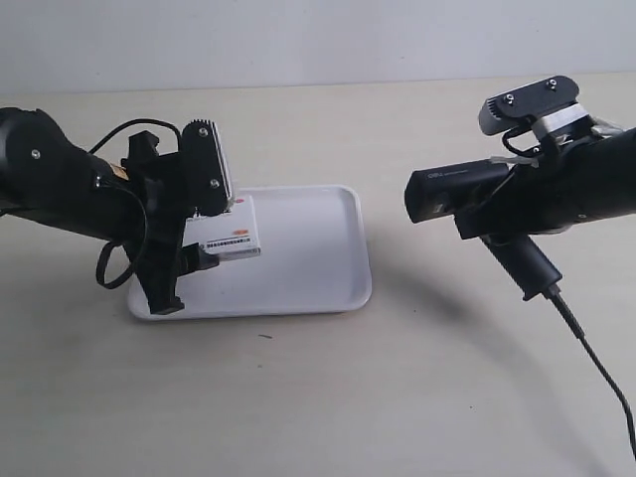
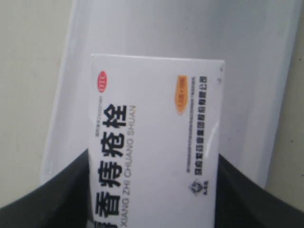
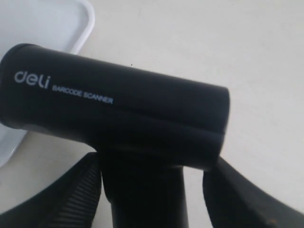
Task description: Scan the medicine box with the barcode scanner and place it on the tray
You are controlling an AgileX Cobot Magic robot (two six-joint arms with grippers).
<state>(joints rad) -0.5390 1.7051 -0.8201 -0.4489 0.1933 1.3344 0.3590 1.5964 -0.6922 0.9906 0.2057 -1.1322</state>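
Note:
Next, my left gripper releases the medicine box on the half of the white tray farther from the barcode scanner point(image 1: 227, 254).
The medicine box point(image 1: 231, 231), white with black lettering, hangs tilted just above the white tray point(image 1: 308, 248). The gripper point(image 1: 204, 243) of the arm at the exterior view's left is shut on it. In the left wrist view the box point(image 2: 154, 142) sits between both dark fingers of my left gripper point(image 2: 154, 190), with the tray point(image 2: 166, 28) beneath. The black barcode scanner point(image 1: 462, 189) is held in the air to the right of the tray, head pointing toward the box. My right gripper point(image 3: 152, 190) is shut on the handle of the scanner point(image 3: 118, 114).
The scanner's thin black cable point(image 1: 596, 368) trails from the handle down to the lower right edge. A corner of the tray point(image 3: 47, 23) shows in the right wrist view. Beige tabletop point(image 1: 328, 397) lies all around the tray.

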